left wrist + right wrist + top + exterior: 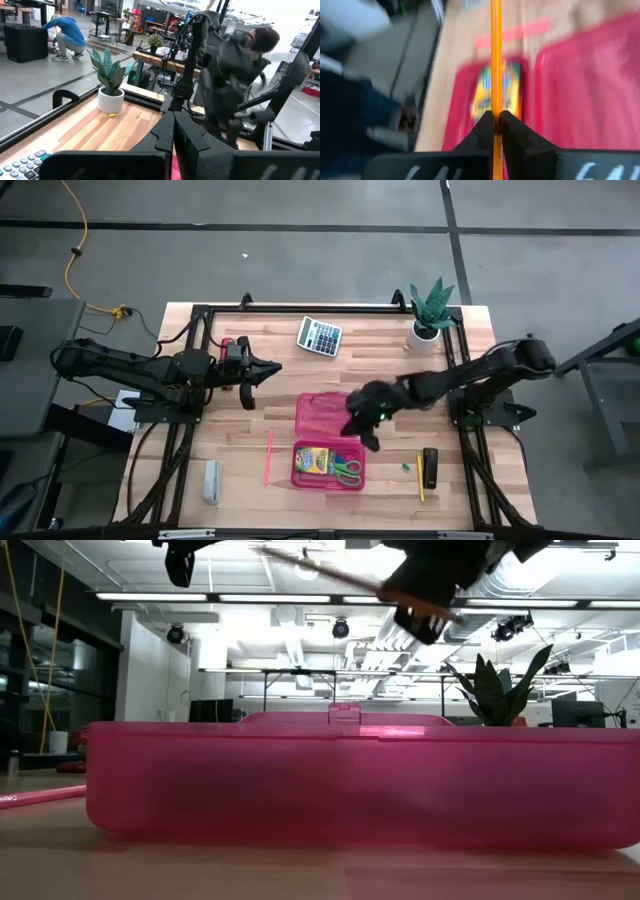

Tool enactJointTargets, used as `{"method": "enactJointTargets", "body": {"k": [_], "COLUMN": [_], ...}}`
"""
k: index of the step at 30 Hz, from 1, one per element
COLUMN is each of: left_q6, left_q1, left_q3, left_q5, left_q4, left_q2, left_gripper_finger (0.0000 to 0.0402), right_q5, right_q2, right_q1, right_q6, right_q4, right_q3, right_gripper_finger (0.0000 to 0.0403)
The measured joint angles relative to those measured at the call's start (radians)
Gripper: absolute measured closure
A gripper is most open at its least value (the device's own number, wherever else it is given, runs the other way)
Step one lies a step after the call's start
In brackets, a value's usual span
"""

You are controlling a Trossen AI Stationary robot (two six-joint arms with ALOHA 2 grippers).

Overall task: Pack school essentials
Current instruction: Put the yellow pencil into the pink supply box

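My right gripper has the orange pencil. Next, I put it down between the crayon box and the pink case's hinge (329, 445) (525, 114).
The pink hinged case (330, 438) lies open on the table. The yellow-green crayon box (313, 461) and the green-handled scissors (347, 471) lie in its near half. My right gripper (360, 423) hovers over the case, shut on a thin orange pencil (496, 55). My left gripper (270, 367) is shut and empty, in the air to the left of the case. A pink pencil (268, 457) lies on the table left of the case. A yellow pencil (420, 478) and a small green eraser (407, 466) lie to its right. My right gripper pinches the orange pencil's shaft (496, 112) between its two fingertips. The pencil runs through the gap and sticks out a long way on one side. In the low view the pencil (320, 570) is slanted and lifted clear above the case (350, 775).
A calculator (319, 335) and a potted plant (430, 310) stand at the far edge. A grey block (211, 481) lies near the front left. A black object (430, 466) lies beside the yellow pencil. A person crouches in the room beyond the table (65, 37).
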Motion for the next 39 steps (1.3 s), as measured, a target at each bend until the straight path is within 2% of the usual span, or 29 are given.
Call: {"method": "enactJointTargets", "body": {"k": [5, 13, 19, 25, 35, 39], "left_q6": [-0.001, -0.001, 0.001, 0.001, 0.0, 0.001], "left_q1": [0.0, 0.0, 0.0, 0.0, 0.0, 0.0], "left_q3": [0.0, 0.0, 0.0, 0.0, 0.0, 0.0], "left_q5": [0.0, 0.0, 0.0, 0.0, 0.0, 0.0], "left_q4": [0.0, 0.0, 0.0, 0.0, 0.0, 0.0], "left_q2": [0.0, 0.0, 0.0, 0.0, 0.0, 0.0], "left_gripper_finger": [0.0401, 0.0402, 0.0401, 0.0401, 0.0401, 0.0401], "right_q5": [-0.028, -0.063, -0.091, -0.069, -0.057, -0.056], "right_q2": [0.15, 0.302, 0.339, 0.344, 0.344, 0.344], "right_q1": [0.027, 0.029, 0.029, 0.029, 0.028, 0.026], "right_q6": [-0.037, -0.035, 0.021, 0.038, 0.085, 0.079], "right_q4": [-0.141, -0.149, -0.155, -0.174, -0.187, -0.187], "right_q3": [0.073, 0.151, 0.16, 0.16, 0.16, 0.159], "right_gripper_finger": [0.0403, 0.0403, 0.0403, 0.0398, 0.0363, 0.033]}}
